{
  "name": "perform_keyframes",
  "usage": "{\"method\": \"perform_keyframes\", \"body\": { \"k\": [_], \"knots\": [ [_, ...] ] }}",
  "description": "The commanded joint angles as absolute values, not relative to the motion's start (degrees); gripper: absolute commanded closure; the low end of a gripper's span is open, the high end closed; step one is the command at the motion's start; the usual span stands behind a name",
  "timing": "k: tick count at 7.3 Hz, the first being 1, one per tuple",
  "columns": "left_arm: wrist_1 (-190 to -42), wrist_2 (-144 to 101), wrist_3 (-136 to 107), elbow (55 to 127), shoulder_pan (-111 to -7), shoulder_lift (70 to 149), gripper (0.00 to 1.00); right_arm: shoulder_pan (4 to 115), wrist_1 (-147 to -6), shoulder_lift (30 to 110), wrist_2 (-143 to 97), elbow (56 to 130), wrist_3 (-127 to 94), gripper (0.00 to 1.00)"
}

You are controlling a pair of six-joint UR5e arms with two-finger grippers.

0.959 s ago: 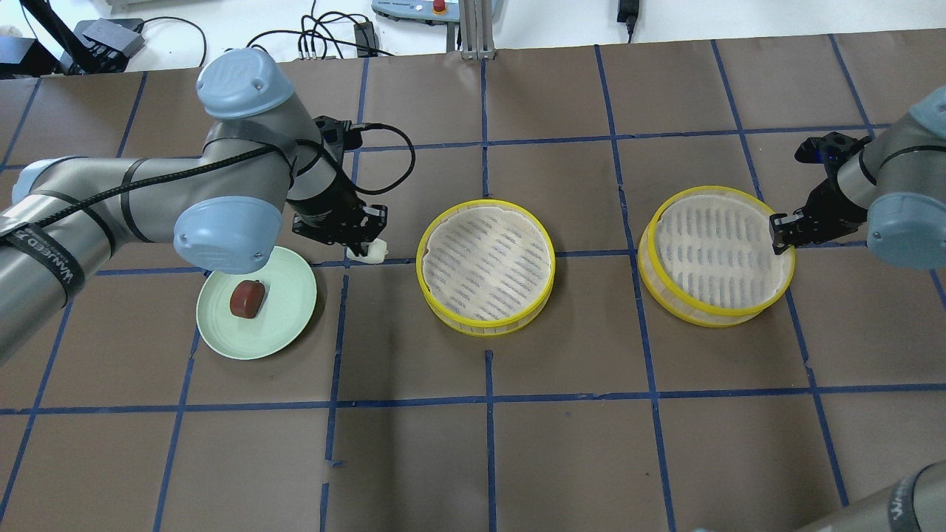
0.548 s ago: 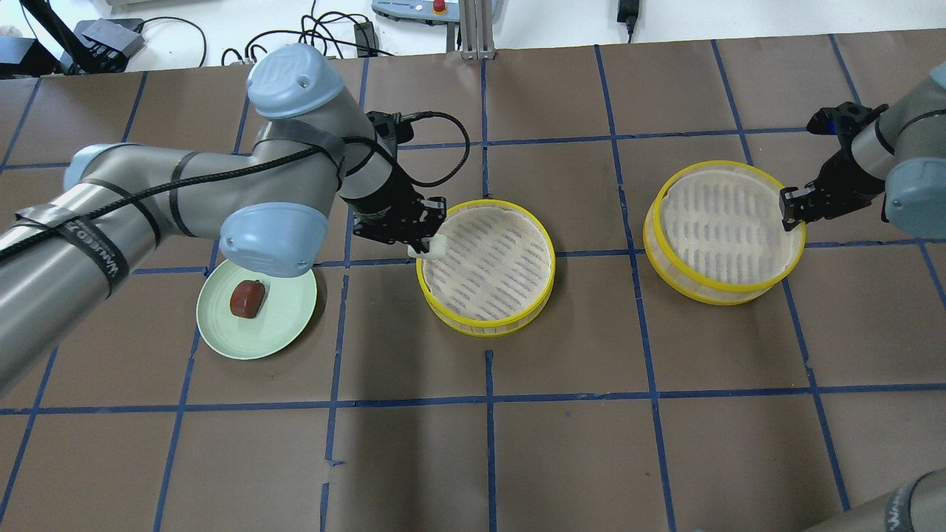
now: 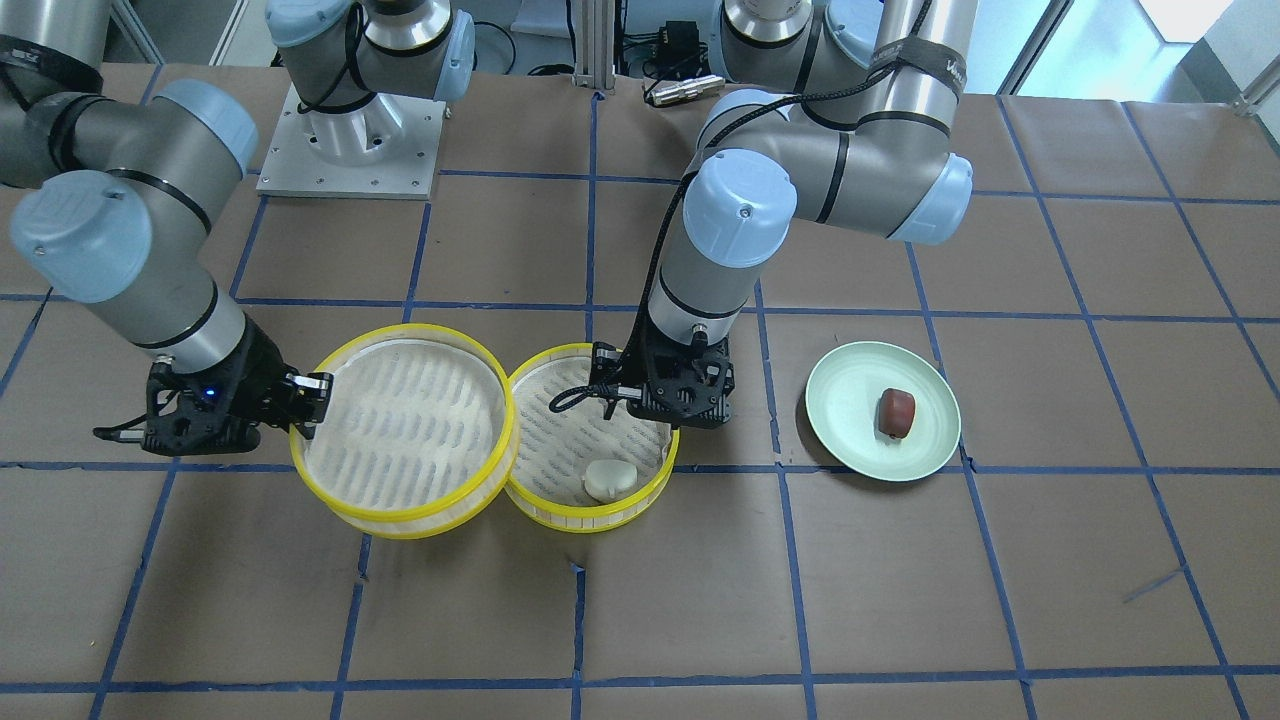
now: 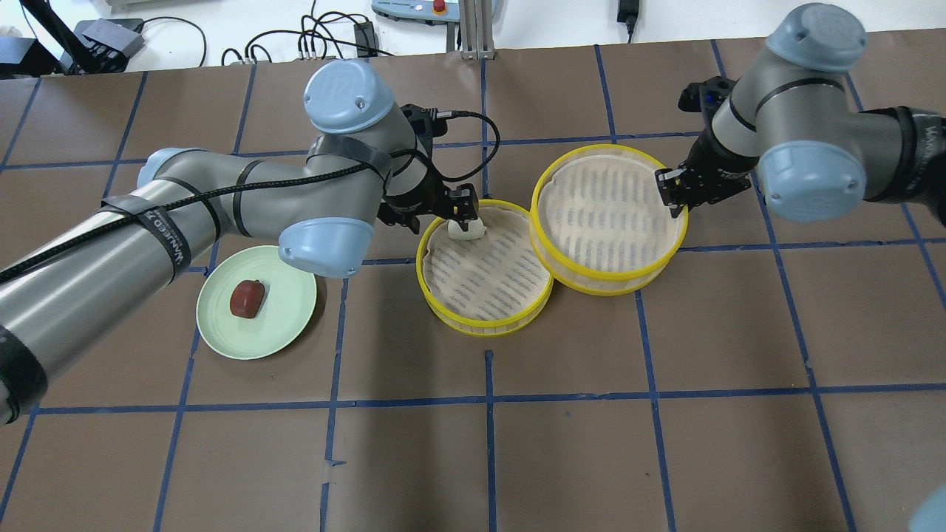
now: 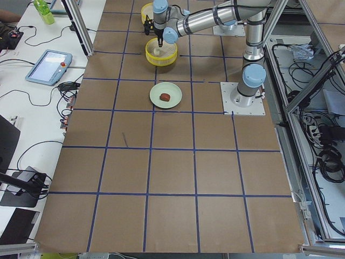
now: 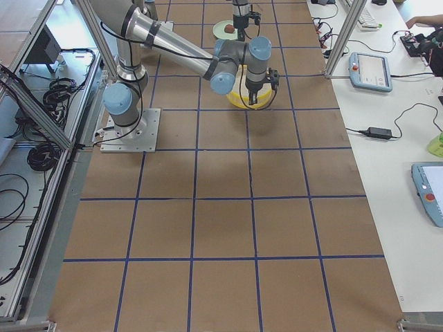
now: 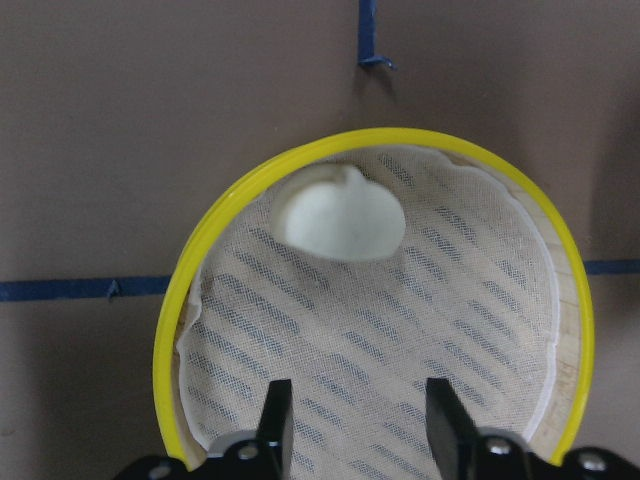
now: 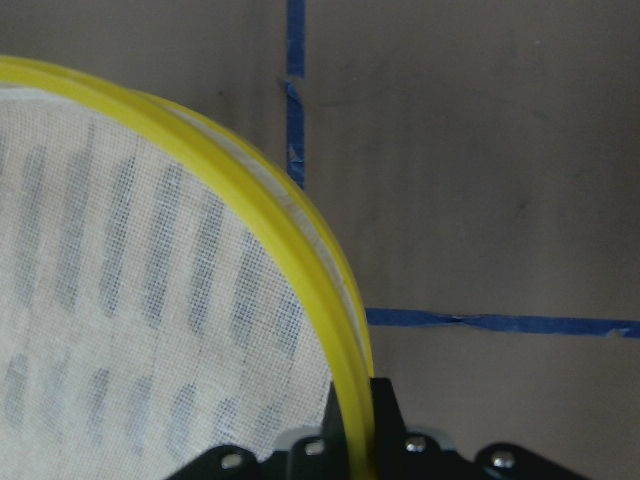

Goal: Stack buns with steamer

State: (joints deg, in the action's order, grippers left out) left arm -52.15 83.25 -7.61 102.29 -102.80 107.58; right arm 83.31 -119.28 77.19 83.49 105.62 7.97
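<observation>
Next, my right gripper lets go of the second steamer tray on top of the middle yellow-rimmed steamer (image 3: 587, 412), over the white bun. The tray is now raised, overlapping that steamer's edge.
The white bun (image 4: 466, 228) lies loose on the cloth lining of the middle yellow-rimmed steamer (image 4: 484, 330), near its far rim; it also shows in the front view (image 3: 610, 479) and the left wrist view (image 7: 341, 216). My left gripper (image 4: 463, 213) is open and empty just above it, as the left wrist view (image 7: 358, 425) shows. My right gripper (image 4: 671, 199) is shut on the rim of a second steamer tray (image 4: 591, 284) and holds it raised, overlapping the first steamer's right edge. The reddish-brown bun (image 4: 247, 298) lies on the pale green plate (image 4: 290, 295) at the left.
Blue tape lines cross the brown table cover. Cables, a pendant (image 4: 414, 7) and an aluminium post (image 4: 473, 37) lie beyond the far edge. The robot bases (image 3: 345, 130) stand at the robot's side of the table.
My left arm carried the white bun right from beside the plate into the middle steamer and let it go. My right arm carried the second steamer left until it overlaps the first.
</observation>
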Motion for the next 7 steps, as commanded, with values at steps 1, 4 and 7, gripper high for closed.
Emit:
{"method": "perform_keyframes", "body": {
  "k": [1, 4, 7],
  "knots": [
    [-53.6, 86.49, 8.79, 103.26, -91.74, 106.01, 0.0, 90.75, -120.76, 77.69, 84.11, 105.82, -0.75, 0.92],
    [-61.26, 93.47, 19.77, 109.75, -81.41, 103.01, 0.0, 99.48, -121.99, 76.56, 86.48, 105.73, -14.13, 0.92],
    [-60.91, 94.83, 23.72, 113.46, -76.49, 104.32, 0.02, 100.99, -124.89, 74.88, 86.4, 105.73, -15.91, 0.92]
  ]
}}
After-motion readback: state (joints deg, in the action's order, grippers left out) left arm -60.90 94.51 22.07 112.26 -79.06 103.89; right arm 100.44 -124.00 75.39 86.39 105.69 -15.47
